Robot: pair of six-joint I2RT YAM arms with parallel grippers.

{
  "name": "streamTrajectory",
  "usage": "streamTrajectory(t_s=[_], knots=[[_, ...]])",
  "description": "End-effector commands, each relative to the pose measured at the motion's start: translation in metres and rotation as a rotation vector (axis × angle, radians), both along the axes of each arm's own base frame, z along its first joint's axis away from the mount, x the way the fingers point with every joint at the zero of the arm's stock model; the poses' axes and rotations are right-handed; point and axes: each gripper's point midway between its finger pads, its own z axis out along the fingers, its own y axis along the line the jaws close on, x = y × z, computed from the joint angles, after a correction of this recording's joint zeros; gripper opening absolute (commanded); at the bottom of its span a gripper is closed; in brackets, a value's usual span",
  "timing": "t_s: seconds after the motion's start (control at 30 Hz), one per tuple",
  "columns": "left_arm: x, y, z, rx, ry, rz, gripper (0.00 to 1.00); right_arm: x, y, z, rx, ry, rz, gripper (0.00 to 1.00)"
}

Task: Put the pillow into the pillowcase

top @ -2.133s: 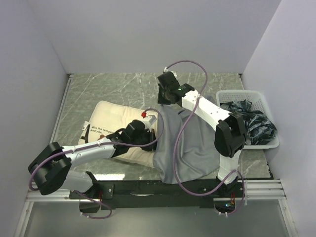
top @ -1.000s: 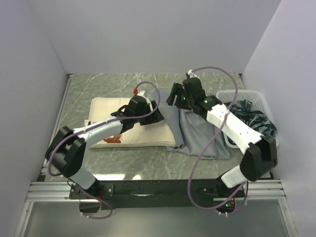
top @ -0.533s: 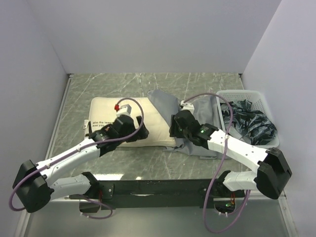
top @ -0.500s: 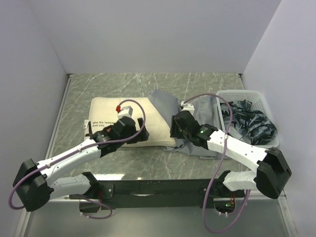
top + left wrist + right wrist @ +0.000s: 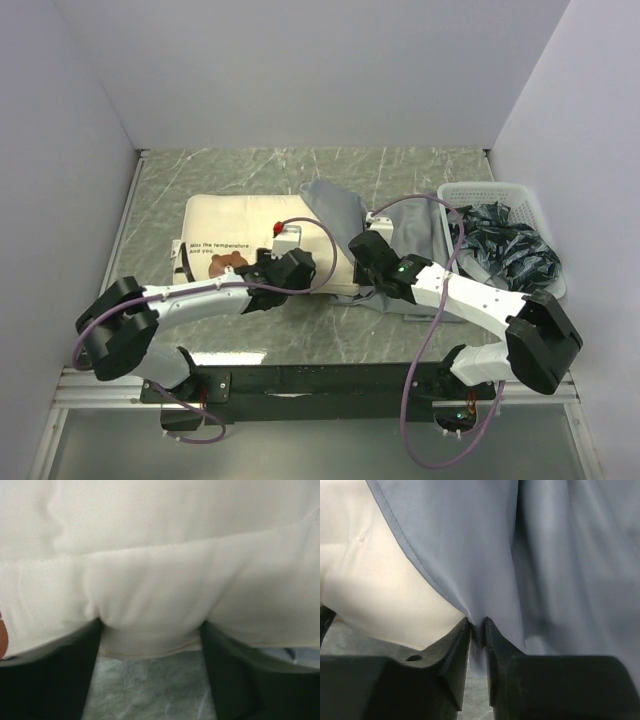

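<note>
Next, I back my left gripper off and take the pillow beside the bear face (image 5: pixel 238 268), as it holds the pillow's near edge close to the pillowcase hem.
The cream pillow (image 5: pixel 240 225) lies flat left of centre, its bear face (image 5: pixel 232 262) and lettering toward the near left. The grey pillowcase (image 5: pixel 335 205) is draped over the pillow's right end and spreads to the right. My left gripper (image 5: pixel 305 268) sits at the pillow's near edge. In the left wrist view its fingers (image 5: pixel 55 680) press into both sides of a bulge of the pillow (image 5: pixel 150 580). My right gripper (image 5: pixel 358 250) is at the pillowcase's near left hem. In the right wrist view this gripper (image 5: pixel 477 627) is shut on a fold of the pillowcase (image 5: pixel 485 555), beside the pillow (image 5: pixel 375 590).
A white slatted basket (image 5: pixel 500 190) holding crumpled black plastic (image 5: pixel 505 250) stands at the right, touching the pillowcase's right side. Purple cables arc over both arms. Grey walls enclose the marble table (image 5: pixel 300 165) on three sides.
My left gripper slid right along the pillow's near edge, uncovering the bear face, and its jaws narrowed on the edge. My right gripper closed on the pillowcase hem.
</note>
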Motion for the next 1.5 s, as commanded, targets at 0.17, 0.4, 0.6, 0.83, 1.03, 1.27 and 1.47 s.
streamTrajectory(t_s=[0.17, 0.4, 0.6, 0.83, 1.03, 1.27, 1.47], knots=[[0.047, -0.028, 0.042, -0.039, -0.136, 0.074, 0.01, -0.004, 0.014, 0.043, 0.042, -0.055, 0.044, 0.05], [0.07, -0.034, 0.084, -0.187, -0.112, 0.152, 0.01, -0.017, 0.056, 0.089, 0.131, -0.085, 0.173, 0.01], [0.085, -0.038, 0.11, -0.451, -0.069, 0.183, 0.01, -0.021, 0.108, 0.12, 0.254, -0.07, 0.297, 0.0], [0.105, -0.039, 0.13, -0.615, -0.044, 0.182, 0.01, -0.027, 0.136, 0.132, 0.272, -0.073, 0.347, 0.0], [0.089, -0.043, 0.125, -0.683, -0.015, 0.147, 0.01, -0.001, 0.139, 0.095, 0.208, -0.031, 0.292, 0.0], [0.039, -0.045, 0.082, -0.723, 0.058, 0.115, 0.01, 0.032, 0.116, 0.074, 0.214, -0.004, 0.193, 0.01], [0.018, -0.008, 0.072, -0.655, 0.018, 0.171, 0.5, 0.017, 0.107, 0.057, 0.17, 0.009, 0.193, 0.14]])
